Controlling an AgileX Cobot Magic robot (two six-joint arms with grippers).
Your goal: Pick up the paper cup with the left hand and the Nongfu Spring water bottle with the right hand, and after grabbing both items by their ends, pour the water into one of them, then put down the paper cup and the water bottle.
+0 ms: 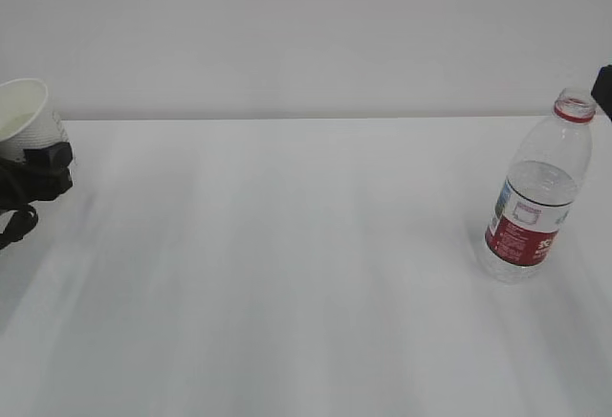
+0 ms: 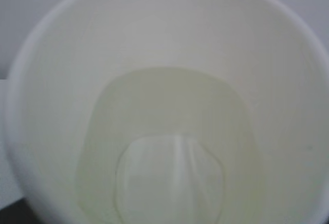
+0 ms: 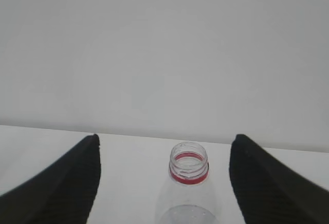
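Observation:
The robot's left gripper will set the paper cup down on the white table (image 1: 63, 193) near the pale wall, across from the water bottle.
At the far left of the exterior view, the white paper cup (image 1: 23, 117) leans a little, with the black left hand (image 1: 43, 173) closed round its lower part. The left wrist view looks straight into the paper cup (image 2: 169, 39); a pale pool of water (image 2: 169, 147) lies in its cream bottom, and a black bit of one finger shows at the lower left corner. The Nongfu Spring water bottle (image 1: 535, 202) stands upright and uncapped on the table at the right, partly filled. The right hand (image 3: 165, 137) hangs open in front of the water bottle (image 3: 188, 165), its two black fingers well apart and not touching it.
The white table (image 1: 287, 264) runs back to a plain pale wall (image 1: 306, 25). A black corner of the right arm (image 1: 602, 90) shows at the right edge, beside the bottle's mouth.

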